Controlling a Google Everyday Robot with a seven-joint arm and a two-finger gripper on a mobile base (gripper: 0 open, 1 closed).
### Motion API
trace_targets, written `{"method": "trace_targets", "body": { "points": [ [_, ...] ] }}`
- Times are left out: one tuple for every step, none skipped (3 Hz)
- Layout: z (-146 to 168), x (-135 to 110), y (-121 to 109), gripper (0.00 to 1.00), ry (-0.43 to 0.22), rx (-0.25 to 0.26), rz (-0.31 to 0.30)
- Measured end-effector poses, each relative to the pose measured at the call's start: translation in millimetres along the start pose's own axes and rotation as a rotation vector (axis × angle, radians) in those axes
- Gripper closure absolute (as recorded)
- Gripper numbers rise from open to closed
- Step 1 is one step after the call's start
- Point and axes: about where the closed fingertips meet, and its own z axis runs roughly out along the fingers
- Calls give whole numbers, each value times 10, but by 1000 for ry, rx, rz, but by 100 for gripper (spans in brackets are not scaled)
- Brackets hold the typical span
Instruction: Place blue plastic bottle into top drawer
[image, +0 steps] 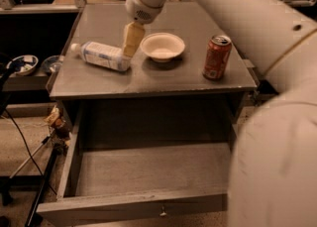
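Observation:
The next place for my gripper to close is the bottom end (119, 60) of the blue plastic bottle, opposite its white cap and beside the white bowl.
The blue plastic bottle (101, 55) lies on its side on the grey counter top (163, 77), white cap pointing left. My gripper (132, 42) hangs from the white arm just above the bottle's right end, between the bottle and the white bowl. The top drawer (148, 171) is pulled out below the counter, its inside bare, with a small metal knob (162, 214) on its front panel.
A white bowl (162, 46) sits at the middle of the counter. An orange-red soda can (217, 57) stands upright at the right. My white arm fills the right side of the view. Bowls (22, 64) rest on a dark shelf at the left, and cables run along the floor.

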Motion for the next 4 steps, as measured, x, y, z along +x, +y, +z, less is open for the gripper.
{"method": "trace_targets", "body": {
  "points": [
    [244, -159, -137, 0, -8, -40, -29],
    [227, -192, -180, 0, -16, -33, -29],
    [349, -203, -99, 0, -36, -84, -11],
    [547, -209, 78, 0, 21, -180, 5]
  ]
}}
